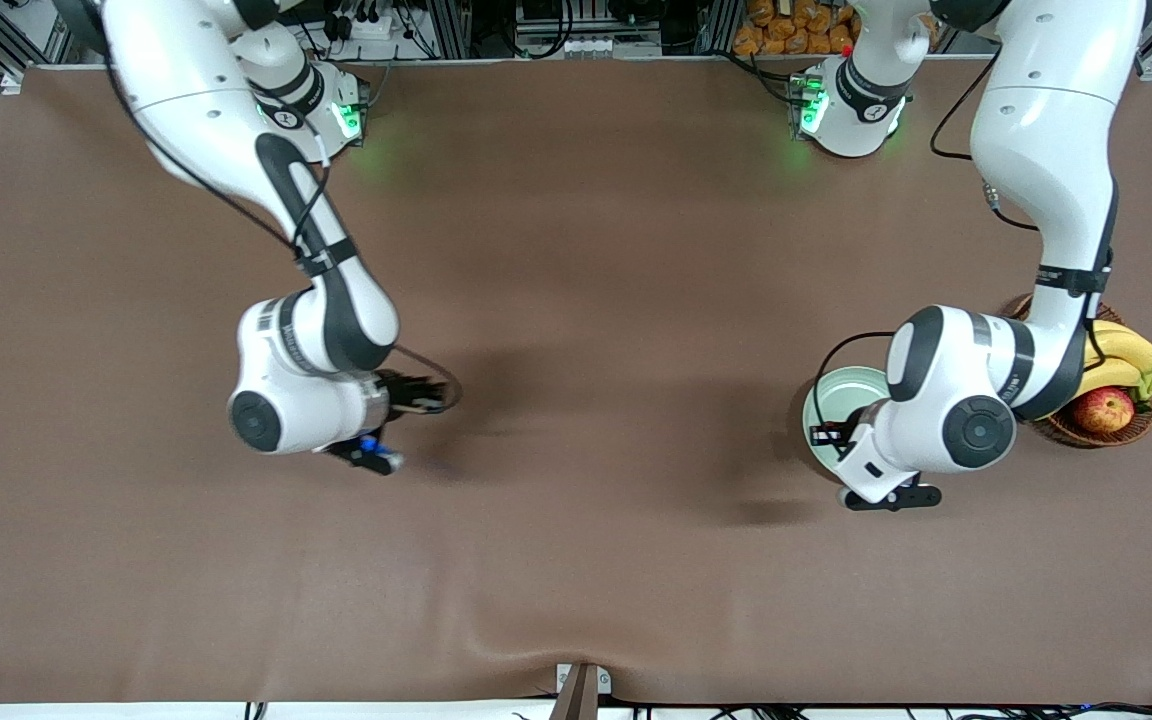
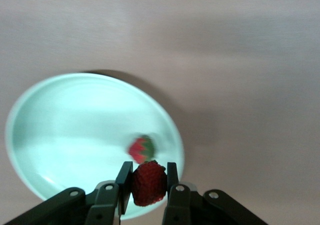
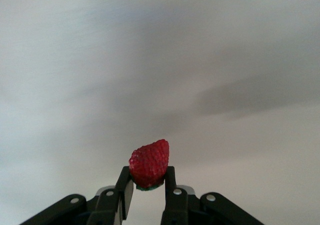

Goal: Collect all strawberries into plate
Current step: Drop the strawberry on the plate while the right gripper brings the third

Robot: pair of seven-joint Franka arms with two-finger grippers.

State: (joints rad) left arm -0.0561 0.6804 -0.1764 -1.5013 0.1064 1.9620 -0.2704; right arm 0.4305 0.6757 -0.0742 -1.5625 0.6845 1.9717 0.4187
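Note:
My right gripper should release its strawberry on the bare brown tablecloth about midway [image 1: 602, 391] between it and the plate. That strawberry is now up over bare tablecloth.
The pale mint-green plate [image 1: 841, 390] sits toward the left arm's end of the table, beside the basket. One strawberry [image 2: 142, 148] lies in the plate [image 2: 60, 115]. My left gripper [image 2: 148, 171] hangs over the plate's rim, shut on a second strawberry [image 2: 148, 186]; in the front view the left gripper [image 1: 831, 432] is mostly hidden under its wrist. My right gripper [image 3: 149, 177] is up over bare tablecloth toward the right arm's end and is shut on a third strawberry [image 3: 150, 161], leafy end down between the fingers. From the front, the right gripper [image 1: 426, 393] shows only as dark parts.
A brown wicker basket [image 1: 1086, 432] with bananas [image 1: 1121, 355] and a red-yellow apple [image 1: 1103, 408] stands right beside the plate, partly under the left arm. Brown tablecloth [image 1: 596, 400] covers the stretch between the two arms.

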